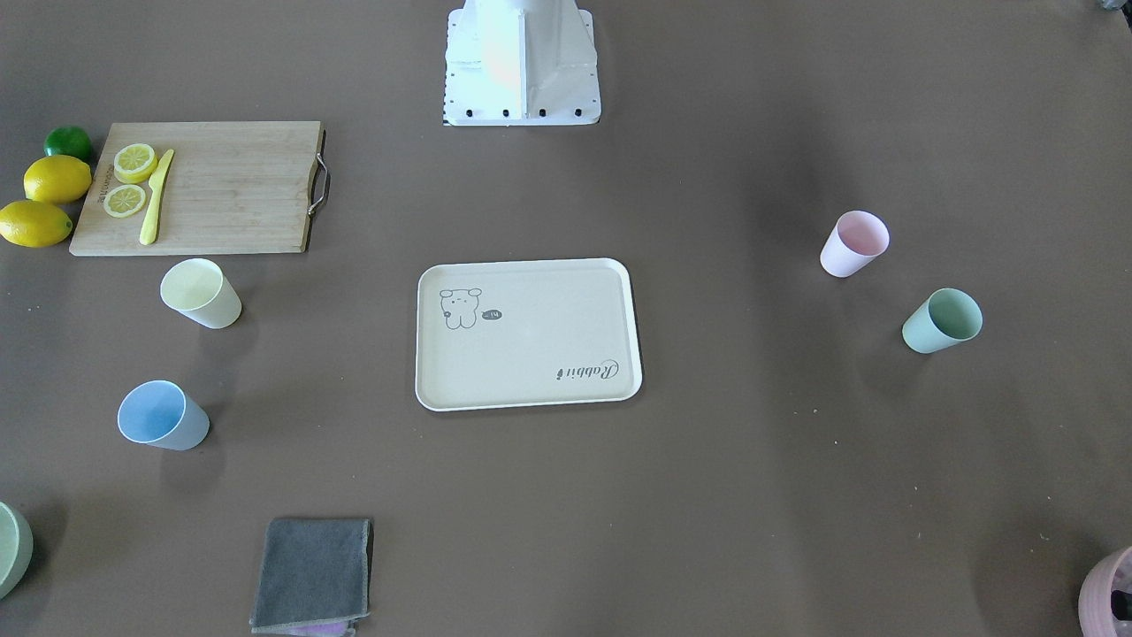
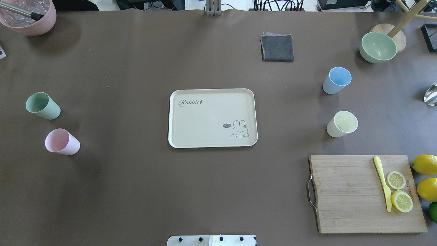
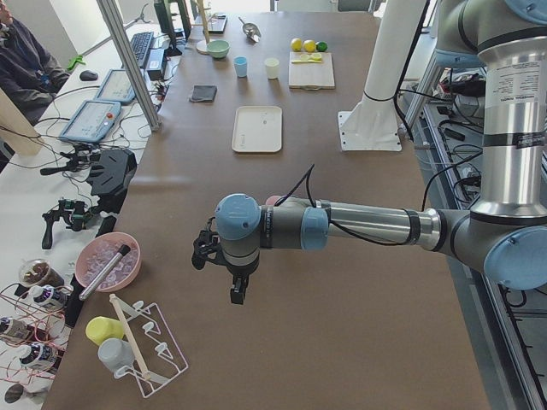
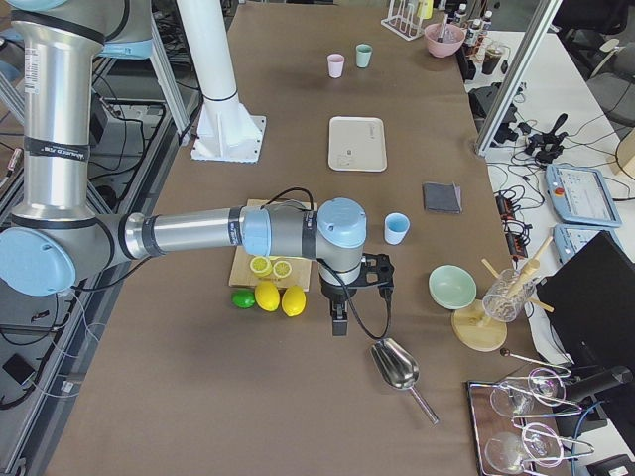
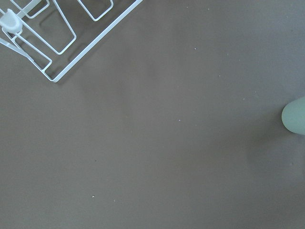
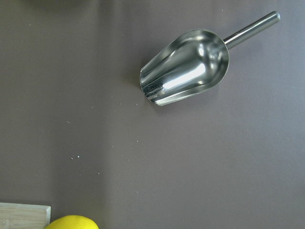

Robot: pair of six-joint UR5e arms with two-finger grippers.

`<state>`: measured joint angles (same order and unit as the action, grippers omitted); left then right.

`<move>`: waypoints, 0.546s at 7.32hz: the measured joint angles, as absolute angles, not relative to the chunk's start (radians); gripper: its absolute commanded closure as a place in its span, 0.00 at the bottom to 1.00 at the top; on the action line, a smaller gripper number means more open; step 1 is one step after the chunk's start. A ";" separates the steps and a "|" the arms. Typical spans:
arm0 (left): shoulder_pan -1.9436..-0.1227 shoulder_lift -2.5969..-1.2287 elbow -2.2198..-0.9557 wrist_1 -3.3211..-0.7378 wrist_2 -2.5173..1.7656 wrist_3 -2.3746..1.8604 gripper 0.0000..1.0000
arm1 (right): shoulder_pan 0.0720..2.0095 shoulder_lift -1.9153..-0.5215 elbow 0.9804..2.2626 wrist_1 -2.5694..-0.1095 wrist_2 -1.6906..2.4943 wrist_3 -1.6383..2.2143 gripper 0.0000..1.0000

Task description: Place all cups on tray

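Next, the green cup needs my left gripper on its rim [image 1: 978, 327], closing on the side farthest from the cream tray.
The cream tray [image 2: 205, 123] with the "Rabbit" script lies at the table's middle with nothing on it. A green cup [image 2: 42, 106] and a pink cup [image 2: 61, 141] stand on the overhead view's left. A blue cup [image 2: 336, 80] and a yellow cup [image 2: 341, 124] stand on its right. All are upright on the table, well apart from the tray. My left gripper [image 3: 239, 290] hangs over the table's left end, beyond the green cup [image 5: 295, 116]. My right gripper [image 4: 339, 322] hangs over the right end near the lemons. I cannot tell whether either is open or shut.
A bamboo cutting board [image 2: 355, 205] with lemon slices and a yellow knife lies near the yellow cup, whole lemons [image 2: 425, 164] beside it. A grey cloth [image 2: 277, 48], a green bowl [image 2: 378, 47], a pink bowl [image 2: 29, 15], a metal scoop [image 6: 186, 67] and a wire rack [image 5: 57, 33] lie around the edges.
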<state>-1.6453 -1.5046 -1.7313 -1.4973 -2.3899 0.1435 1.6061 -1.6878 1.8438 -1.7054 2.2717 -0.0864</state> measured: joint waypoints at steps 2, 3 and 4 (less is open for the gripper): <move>-1.642 -1.503 -1.750 -1.531 -2.389 0.144 0.02 | 1.606 -1.684 1.845 -1.667 2.271 -0.085 0.00; -1.642 -1.506 -1.768 -1.551 -2.386 0.144 0.02 | 1.607 -1.682 1.847 -1.654 2.271 -0.086 0.00; -1.641 -1.520 -1.785 -1.579 -2.383 0.141 0.02 | 1.608 -1.679 1.852 -1.648 2.271 -0.087 0.00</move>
<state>-1.6405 -1.5201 -1.7847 -1.5793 -2.3826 0.1410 1.6081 -1.6787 1.8518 -1.6478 2.2710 -0.0874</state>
